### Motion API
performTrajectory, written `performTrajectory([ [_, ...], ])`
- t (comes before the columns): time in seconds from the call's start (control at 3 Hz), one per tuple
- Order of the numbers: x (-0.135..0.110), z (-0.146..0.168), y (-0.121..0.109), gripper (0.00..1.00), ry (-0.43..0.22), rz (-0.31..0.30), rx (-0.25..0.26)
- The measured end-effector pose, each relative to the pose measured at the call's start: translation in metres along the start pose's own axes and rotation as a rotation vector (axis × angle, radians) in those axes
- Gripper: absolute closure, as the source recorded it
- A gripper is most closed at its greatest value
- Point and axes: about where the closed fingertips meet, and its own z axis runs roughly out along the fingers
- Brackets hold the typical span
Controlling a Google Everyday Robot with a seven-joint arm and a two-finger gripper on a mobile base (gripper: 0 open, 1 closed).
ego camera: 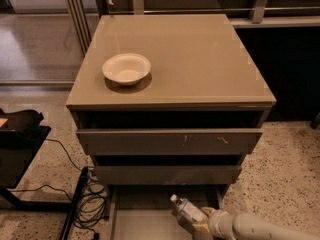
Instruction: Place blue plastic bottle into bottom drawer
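Observation:
I have the plastic bottle in my gripper, tilted over the open bottom drawer. Next, I let go of it near the middle of the open bottom drawer's inside (178, 220).
The plastic bottle (187, 210), clear with a white cap and pale label, is tilted with its cap up and to the left, over the right part of the open bottom drawer (137, 223). My gripper (201, 222) comes in from the lower right on a pale arm and is shut on the bottle's lower end. The drawer is pulled out at floor level below the taupe-grey cabinet (200, 59). The frame's bottom edge cuts off the drawer's front.
A white bowl (126, 68) sits on the left of the cabinet top. The scratched top drawer (170, 141) and middle drawer (167, 174) stick out slightly. Black cables (90, 199) and a dark stand (20, 149) lie on the floor at left.

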Motion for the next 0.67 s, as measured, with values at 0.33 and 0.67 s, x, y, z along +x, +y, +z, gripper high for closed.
performTrajectory([
  [0.33, 0.0085, 0.0182, 0.0114, 1.0, 0.067, -0.102, 0.001],
  [0.67, 0.0061, 0.0216, 0.0109, 1.0, 0.07, -0.112, 0.005],
])
